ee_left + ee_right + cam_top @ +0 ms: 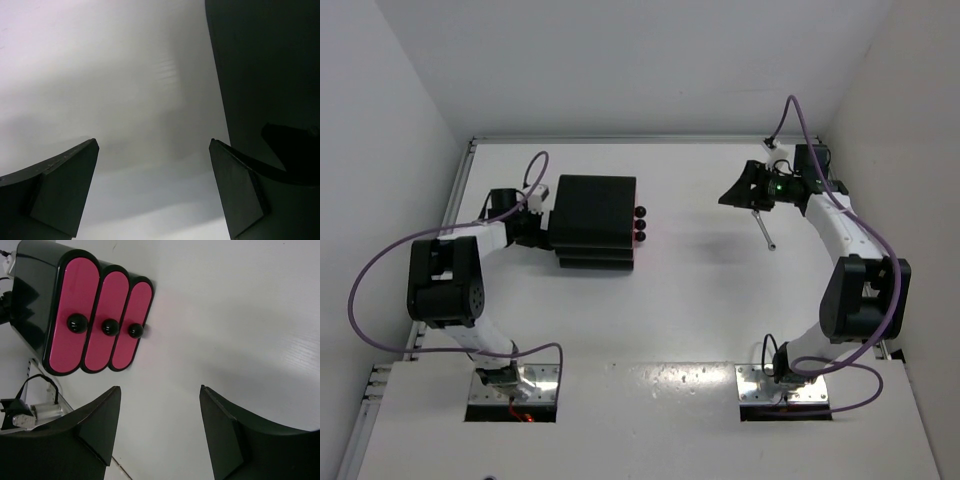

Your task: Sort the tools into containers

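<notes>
The thin metal wrench with the dark end is next for my right gripper, which should move to it and close around the wrench's middle [762,227].
The black three-tier cabinet [592,215] stands left of centre, its three knobs [640,225] facing right. In the right wrist view its three magenta drawers [75,315] are all shut. A thin metal rod with a dark end [763,229] lies on the table just below my right gripper [732,189]. That gripper is open and empty [160,387] and points toward the cabinet from far off. My left gripper [533,228] is open and empty [154,142] at the cabinet's back, with the black cabinet wall [265,75] beside its right finger. The other tools are out of view.
White walls enclose the table on the left, far and right sides. A metal rail [448,215] runs along the left edge. Purple cables loop off both arms [380,265]. White table surface [690,290] lies between cabinet and rod.
</notes>
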You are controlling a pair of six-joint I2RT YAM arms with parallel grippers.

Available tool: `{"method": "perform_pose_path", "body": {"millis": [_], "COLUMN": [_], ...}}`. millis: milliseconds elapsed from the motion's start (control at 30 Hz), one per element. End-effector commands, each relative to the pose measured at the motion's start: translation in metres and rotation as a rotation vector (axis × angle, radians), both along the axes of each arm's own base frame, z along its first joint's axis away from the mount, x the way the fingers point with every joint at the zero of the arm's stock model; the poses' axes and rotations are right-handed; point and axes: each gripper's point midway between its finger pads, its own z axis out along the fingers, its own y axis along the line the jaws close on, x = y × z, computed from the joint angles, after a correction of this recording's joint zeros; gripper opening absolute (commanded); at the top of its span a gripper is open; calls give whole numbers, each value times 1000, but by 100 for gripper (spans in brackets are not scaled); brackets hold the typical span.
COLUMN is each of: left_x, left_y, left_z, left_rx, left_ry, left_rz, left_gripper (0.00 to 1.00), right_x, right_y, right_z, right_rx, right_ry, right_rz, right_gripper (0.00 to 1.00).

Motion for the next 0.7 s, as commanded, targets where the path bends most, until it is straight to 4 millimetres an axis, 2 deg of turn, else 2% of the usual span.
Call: {"method": "perform_pose_path", "body": {"millis": [0,267,367,467,533,667], "left_x": [17,14,14,10,13,20], "left_y": [-29,-77,-92,-104,-106,-115], "left_z": [15,14,13,9,11,9], "left_rx": [-49,-94,-96,-95,-85,-70], "left_ry": [-60,-48,-52,-39,-53,-48], "left_rz": [-38,-83,-99,-117,-116,-119], "left_gripper": [100,100,100,100,100,100], "right_x": [8,7,9,9,8,10], "right_y": [-2,-3,-12,-16,-21,-27], "right_z": [8,4,3,1,-6,-7], "right_rx": [-10,-15,-22,-28,-31,-46], "right_ry": [-44,-34,-33,-31,-17,-22], "right_rz": [9,3,-22,-27,-34,-47], "right_gripper": [64,64,64,64,64,64]}}
